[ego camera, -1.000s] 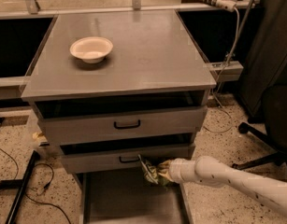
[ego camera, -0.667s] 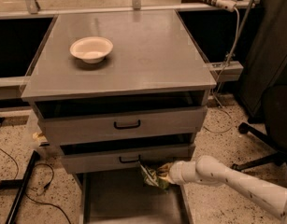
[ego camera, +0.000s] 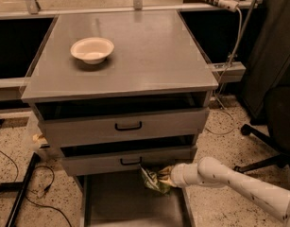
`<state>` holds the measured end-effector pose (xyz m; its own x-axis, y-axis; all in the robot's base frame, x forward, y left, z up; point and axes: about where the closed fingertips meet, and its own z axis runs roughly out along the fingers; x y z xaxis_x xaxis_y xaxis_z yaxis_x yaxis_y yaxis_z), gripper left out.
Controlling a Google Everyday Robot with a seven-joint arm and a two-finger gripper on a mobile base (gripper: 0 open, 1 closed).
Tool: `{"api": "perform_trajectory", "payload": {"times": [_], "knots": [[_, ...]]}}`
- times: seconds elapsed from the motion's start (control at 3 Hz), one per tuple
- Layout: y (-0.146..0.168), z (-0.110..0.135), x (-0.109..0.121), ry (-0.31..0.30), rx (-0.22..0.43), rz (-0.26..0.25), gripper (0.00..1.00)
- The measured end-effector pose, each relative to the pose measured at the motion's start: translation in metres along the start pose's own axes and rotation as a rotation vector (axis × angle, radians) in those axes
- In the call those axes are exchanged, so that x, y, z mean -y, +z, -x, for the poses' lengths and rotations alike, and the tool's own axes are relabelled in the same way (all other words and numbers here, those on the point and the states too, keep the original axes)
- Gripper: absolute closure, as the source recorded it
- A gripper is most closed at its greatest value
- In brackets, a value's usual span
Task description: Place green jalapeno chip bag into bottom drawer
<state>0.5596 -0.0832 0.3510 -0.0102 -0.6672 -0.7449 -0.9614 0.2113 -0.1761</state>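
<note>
I will release the green jalapeno chip bag from my gripper near the middle of the bottom drawer's grey bottom (ego camera: 142, 198).
The green jalapeno chip bag (ego camera: 153, 179) is a small crumpled green and whitish foil bag held over the back right part of the bottom drawer (ego camera: 116, 207), just under the lower drawer front. My gripper (ego camera: 164, 178) comes in from the right on a white arm (ego camera: 229, 181) and is shut on the bag. The drawer is pulled out, with a flat grey floor and thin side rails. The bag hangs a little above the floor.
A white bowl (ego camera: 92, 49) sits on the grey cabinet top (ego camera: 149, 56). Two grey drawer fronts with black handles (ego camera: 128, 126) stand above the tray. A black chair base (ego camera: 262, 145) is on the right, cables and a black bar (ego camera: 21, 188) on the left floor.
The arm and the bag have shifted slightly, staying over the drawer's back right; the grip on the bag is unchanged.
</note>
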Motion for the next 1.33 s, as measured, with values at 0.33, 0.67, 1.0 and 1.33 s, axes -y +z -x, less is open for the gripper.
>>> {"api": "perform_trajectory", "payload": {"times": [0.33, 0.67, 1.0, 1.33], "knots": [[0.022, -0.014, -0.009, 0.035, -0.012, -0.002, 1.0], [0.066, -0.048, -0.025, 0.083, -0.055, -0.014, 1.0], [0.102, -0.075, -0.043, 0.074, -0.092, -0.027, 1.0], [0.124, -0.095, -0.052, 0.067, -0.118, -0.065, 1.0]]}}
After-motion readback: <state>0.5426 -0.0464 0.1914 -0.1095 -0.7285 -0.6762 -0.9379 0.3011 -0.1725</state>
